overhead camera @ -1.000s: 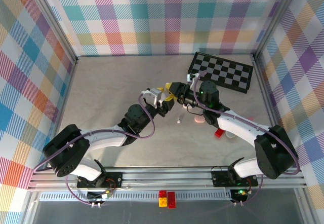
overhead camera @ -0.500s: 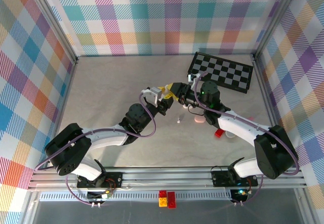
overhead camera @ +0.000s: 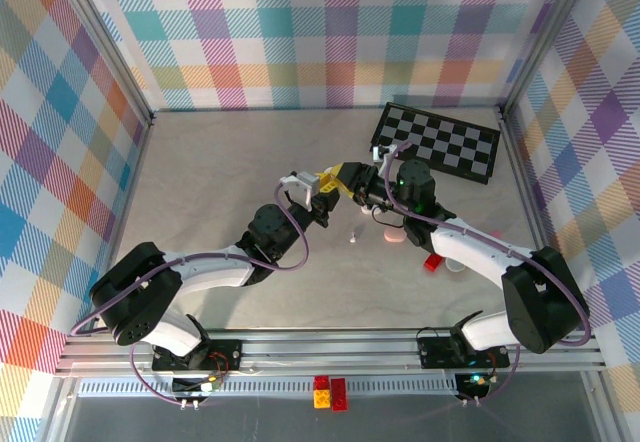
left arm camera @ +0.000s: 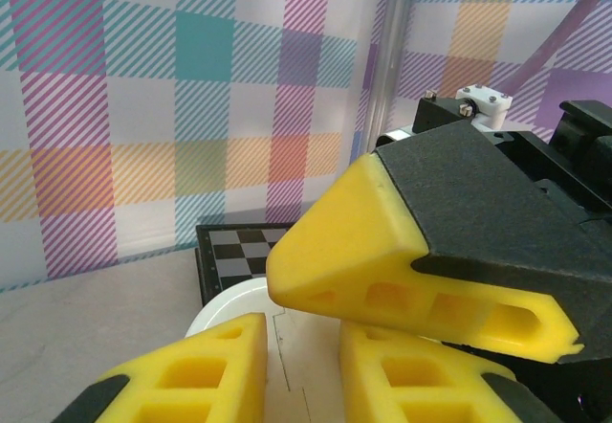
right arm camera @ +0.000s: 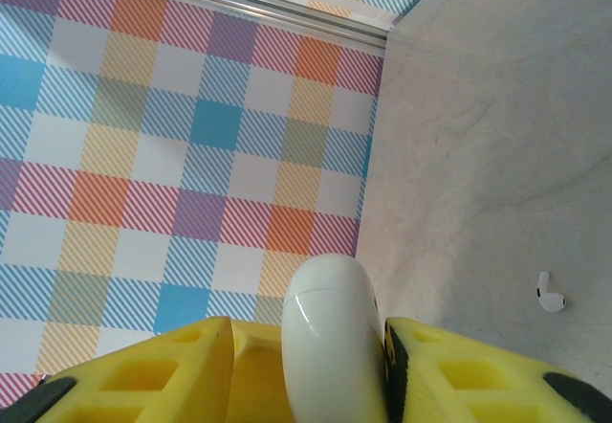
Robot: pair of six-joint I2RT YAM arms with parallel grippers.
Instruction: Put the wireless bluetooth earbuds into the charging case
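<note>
The seam of the charging case runs between my left gripper's fingers, so next I open them, back away, turn that gripper and take the case's free half [left arm camera: 237, 300].
A white pebble-shaped charging case [right arm camera: 330, 299] hangs above the table's middle, and my right gripper [right arm camera: 311, 332] is shut on it. My left gripper [left arm camera: 301, 332] meets it from the other side, and its yellow fingers [left arm camera: 191, 366] press on the case [left arm camera: 229, 303], whose seam line runs between them. One right finger [left arm camera: 382, 251] crosses just above. From overhead, the left gripper [overhead camera: 322, 184] and right gripper [overhead camera: 352, 176] stand tip to tip. One white earbud [overhead camera: 353, 235] lies on the table below them, also in the right wrist view as an earbud [right arm camera: 548, 294].
A pale pink case [overhead camera: 393, 234] sits under the right forearm, with a red block [overhead camera: 432, 262] and a small white item [overhead camera: 455, 267] beside it. A black-and-white chessboard [overhead camera: 437, 142] lies at the back right. Plaid walls enclose the table.
My left gripper's fingers have come together onto the white case and edged slightly toward the right gripper. The right gripper has kept its hold and place.
</note>
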